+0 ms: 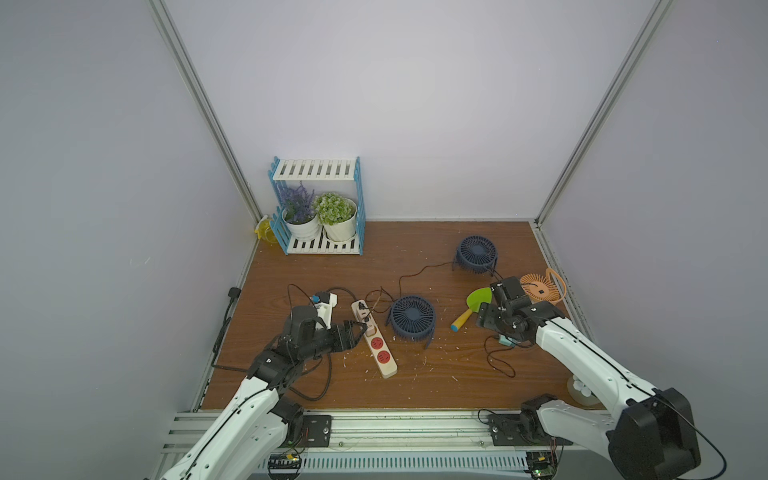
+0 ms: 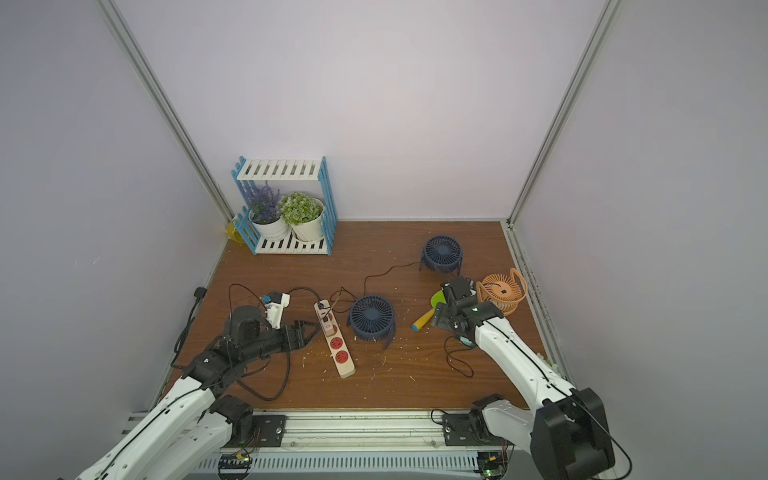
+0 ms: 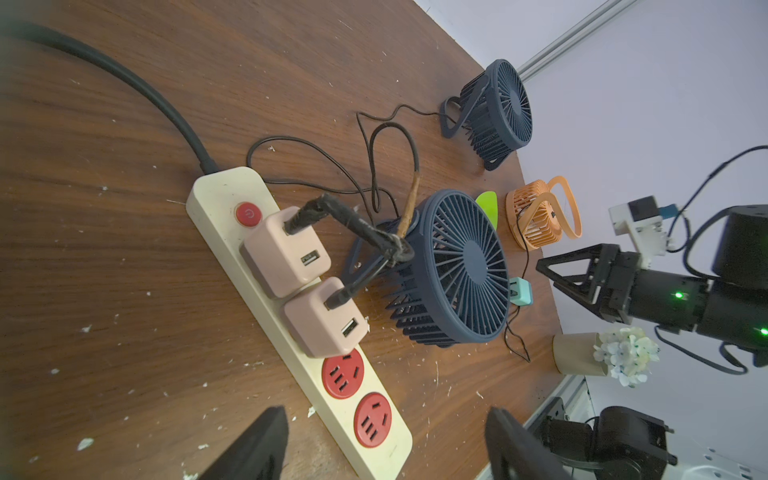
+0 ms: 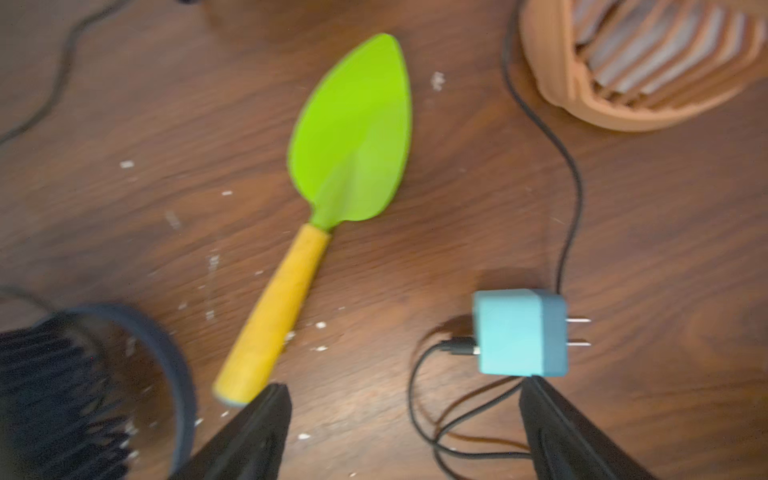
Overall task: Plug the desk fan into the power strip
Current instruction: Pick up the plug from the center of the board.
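Observation:
The black cord's plugged-in end (image 1: 491, 336) (image 4: 417, 373) is just beside the teal adapter. Next, my right gripper closes on it there, so its fingers stay clear of the adapter's body.
The cream power strip (image 1: 376, 341) (image 3: 216, 195) lies left of centre, with two pink adapters (image 3: 286, 253) plugged in and two red sockets (image 3: 343, 372) free. My left gripper (image 1: 360, 328) (image 3: 386, 442) is open, its fingers in the air left of the strip, near the pink adapters without touching them. An orange desk fan (image 1: 540, 289) (image 4: 631, 62) stands at the right. Its thin black cord runs to a teal adapter (image 4: 519, 332) (image 1: 506, 341) lying loose on the table. My right gripper (image 1: 489, 322) (image 4: 405, 432) hovers open just short of that adapter, holding nothing.
Two navy fans (image 1: 412, 316) (image 1: 476, 252) are cabled to the pink adapters. A green shovel with a yellow handle (image 1: 471, 309) lies beside the right gripper. A blue-white plant shelf (image 1: 318, 208) stands back left, and a cup of white flowers (image 1: 582, 390) front right.

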### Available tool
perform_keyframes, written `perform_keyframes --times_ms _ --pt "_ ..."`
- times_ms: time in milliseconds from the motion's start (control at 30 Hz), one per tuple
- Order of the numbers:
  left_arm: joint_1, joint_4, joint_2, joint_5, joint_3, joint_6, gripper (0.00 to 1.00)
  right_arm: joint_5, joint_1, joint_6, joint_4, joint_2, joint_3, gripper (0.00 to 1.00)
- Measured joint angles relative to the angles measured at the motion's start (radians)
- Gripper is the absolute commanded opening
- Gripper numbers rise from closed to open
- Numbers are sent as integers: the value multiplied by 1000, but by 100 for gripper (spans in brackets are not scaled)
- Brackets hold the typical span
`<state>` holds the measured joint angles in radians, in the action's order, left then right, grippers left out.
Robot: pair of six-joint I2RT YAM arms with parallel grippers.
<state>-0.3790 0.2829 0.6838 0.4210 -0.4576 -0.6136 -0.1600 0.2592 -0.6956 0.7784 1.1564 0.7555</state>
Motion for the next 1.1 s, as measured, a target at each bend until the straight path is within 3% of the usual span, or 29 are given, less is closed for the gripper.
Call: perform_keyframes --times_ms 233,500,733,967,1100 --pt "0 -7 0 2 0 3 79 38 -34 -42 14 22 -14 79" --pt "0 -11 14 6 2 3 79 114 9 -158 -61 11 -122 65" --pt "0 -13 13 6 2 2 80 127 19 -182 -119 76 -136 41" --pt "0 -13 12 16 2 2 80 131 45 -158 -160 132 -138 29" --pt "0 -14 12 21 2 2 80 135 50 -128 -178 165 -129 4"
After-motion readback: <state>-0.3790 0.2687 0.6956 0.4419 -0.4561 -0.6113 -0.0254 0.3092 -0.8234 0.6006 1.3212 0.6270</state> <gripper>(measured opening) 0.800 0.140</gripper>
